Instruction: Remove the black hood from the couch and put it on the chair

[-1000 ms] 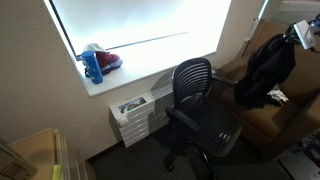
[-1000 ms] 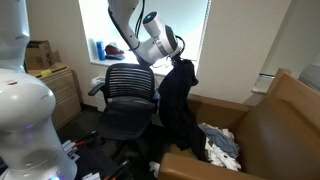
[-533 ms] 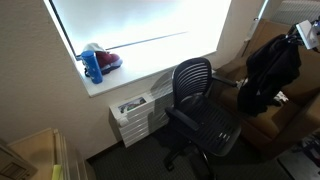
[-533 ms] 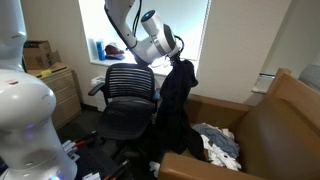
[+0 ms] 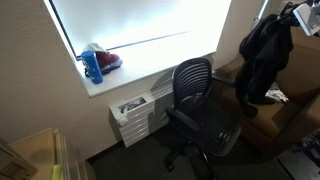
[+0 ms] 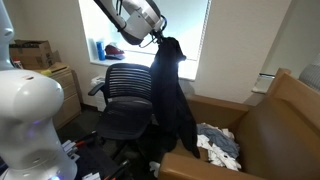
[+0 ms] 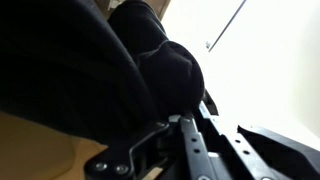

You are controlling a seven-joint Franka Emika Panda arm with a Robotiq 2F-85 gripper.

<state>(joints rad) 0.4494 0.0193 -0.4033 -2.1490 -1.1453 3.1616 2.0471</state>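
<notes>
I will release the black hood on the office chair's seat (image 5: 211, 109), right up against the mesh backrest.
The black hood (image 6: 172, 100) hangs full length from my gripper (image 6: 160, 40), which is shut on its top end. It dangles in the air between the black mesh office chair (image 6: 125, 95) and the brown couch (image 6: 265, 130), its lower end down by the couch arm. In an exterior view the hood (image 5: 262, 55) hangs above the couch (image 5: 275, 118), to the right of the chair (image 5: 200, 110). In the wrist view black fabric (image 7: 90, 60) covers the left and middle of the frame, with the bright window and wall at the right.
Light-coloured clothes (image 6: 220, 142) lie on the couch seat. A blue bottle and a red item (image 5: 97, 63) stand on the window sill. A white radiator unit (image 5: 135, 110) sits below the window. Boxes (image 6: 40, 55) stand on a cabinet behind the chair.
The gripper has risen and moved toward the chair, lifting the hood higher so it hangs stretched out, clear of the couch seat.
</notes>
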